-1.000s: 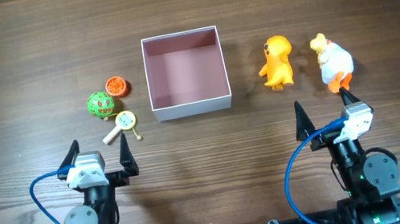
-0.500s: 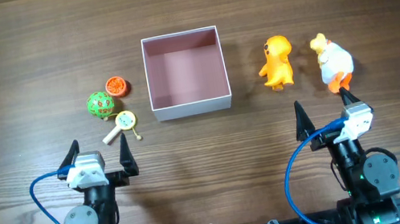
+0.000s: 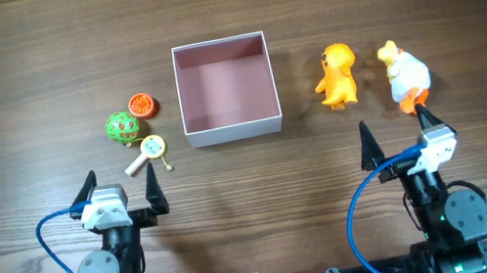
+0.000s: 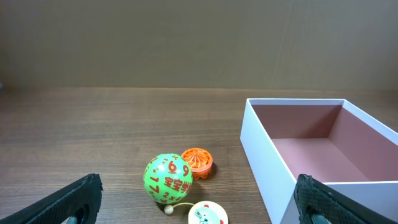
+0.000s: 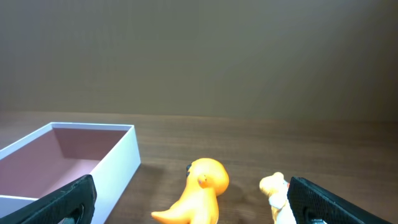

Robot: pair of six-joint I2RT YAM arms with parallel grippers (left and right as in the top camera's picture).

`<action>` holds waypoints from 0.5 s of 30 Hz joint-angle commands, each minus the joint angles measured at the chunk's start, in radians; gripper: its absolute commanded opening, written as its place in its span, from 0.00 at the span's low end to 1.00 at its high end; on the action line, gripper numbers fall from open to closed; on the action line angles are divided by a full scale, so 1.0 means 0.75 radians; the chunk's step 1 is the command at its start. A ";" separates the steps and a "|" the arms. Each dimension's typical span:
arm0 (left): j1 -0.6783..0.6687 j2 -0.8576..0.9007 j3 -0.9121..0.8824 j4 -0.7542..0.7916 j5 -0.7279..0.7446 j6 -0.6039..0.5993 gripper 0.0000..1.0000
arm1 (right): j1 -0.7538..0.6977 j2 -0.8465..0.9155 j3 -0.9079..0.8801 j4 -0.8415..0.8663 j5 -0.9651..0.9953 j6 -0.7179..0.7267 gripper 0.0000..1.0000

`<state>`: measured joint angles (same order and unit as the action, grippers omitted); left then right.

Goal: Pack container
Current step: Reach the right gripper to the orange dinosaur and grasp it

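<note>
The orange dinosaur has its upper body [image 3: 339,75] [image 5: 200,197] just below its head. I grab it there next with my right gripper.
The container [image 3: 234,133] is a square white box with a dusty-pink inside, empty, at the table's middle; it also shows in the left wrist view [image 4: 261,143] and the right wrist view [image 5: 118,163]. Left of it lie a green ball [image 3: 121,127], an orange round toy [image 3: 141,104] and a small rattle drum [image 3: 150,151]. Right of it stand an orange dinosaur [image 3: 338,75] and a white-and-yellow duck [image 3: 405,76]. My left gripper [image 3: 121,191] is open and empty, below the left toys. My right gripper [image 3: 393,134] is open and empty, below the dinosaur and the duck.
The table is dark wood [image 3: 15,75]. Both arm bases with blue cables [image 3: 48,244] stand at the near edge. A plain brown wall [image 4: 186,37] rises behind the table in both wrist views.
The right wrist has shifted very slightly; the left arm and all the toys have not moved.
</note>
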<state>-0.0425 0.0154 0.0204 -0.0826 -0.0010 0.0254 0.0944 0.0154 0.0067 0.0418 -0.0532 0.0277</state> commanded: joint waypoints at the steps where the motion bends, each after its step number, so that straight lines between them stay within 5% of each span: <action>1: 0.011 -0.012 -0.014 0.001 0.016 0.026 1.00 | -0.006 0.026 0.123 -0.096 0.031 0.028 1.00; 7: 0.011 -0.012 -0.014 0.001 0.016 0.026 1.00 | -0.006 0.519 0.628 -0.301 0.130 -0.066 1.00; 15: 0.011 -0.012 -0.014 0.001 0.016 0.026 1.00 | -0.006 1.460 1.600 -1.004 0.036 -0.037 1.00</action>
<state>-0.0425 0.0147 0.0189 -0.0830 -0.0010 0.0257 0.0944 0.9180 1.0416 -0.5915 0.0105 -0.0017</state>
